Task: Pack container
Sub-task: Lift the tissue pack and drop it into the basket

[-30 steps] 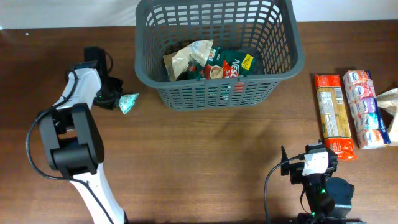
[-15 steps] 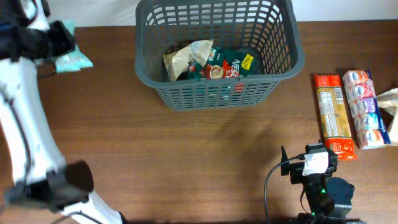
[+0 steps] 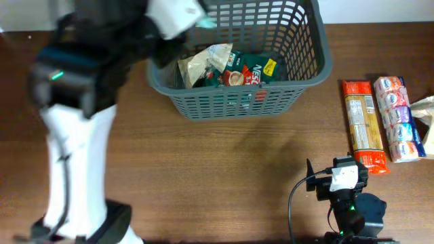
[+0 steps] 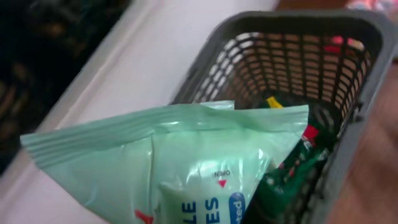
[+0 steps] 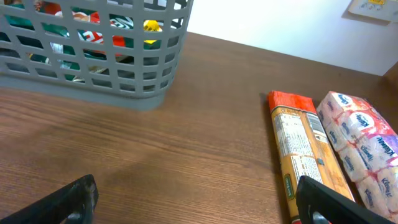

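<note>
Next, I move my right gripper to the orange pasta packet next to the pack of tissues and close it across the packet's middle [image 3: 364, 126] [image 5: 310, 155].
The dark grey slotted basket [image 3: 324, 62] stands at the back middle of the table and holds a tan packet [image 3: 203, 62] and a green coffee packet [image 3: 251, 71]. My left gripper [image 3: 190, 17] is raised over the basket's back left corner and is shut on a pale green wipes packet [image 3: 205, 22]. In the left wrist view the packet [image 4: 186, 162] fills the foreground and hides the fingers, with the basket [image 4: 351, 68] beyond it. My right gripper [image 3: 339, 181] is open and empty low over the table at the front right; its view [image 5: 199, 208] shows bare wood between the fingers.
An orange pasta packet [image 3: 363, 125] and a pack of tissues [image 3: 399, 118] lie side by side at the right, also in the right wrist view [image 5: 298, 149] [image 5: 364, 140]. A tan bag [image 3: 427, 108] pokes in at the right edge.
My left arm has lifted the pale green packet from the table left of the basket and swung it up and right, over the basket's back left corner. The right arm has not moved.
</note>
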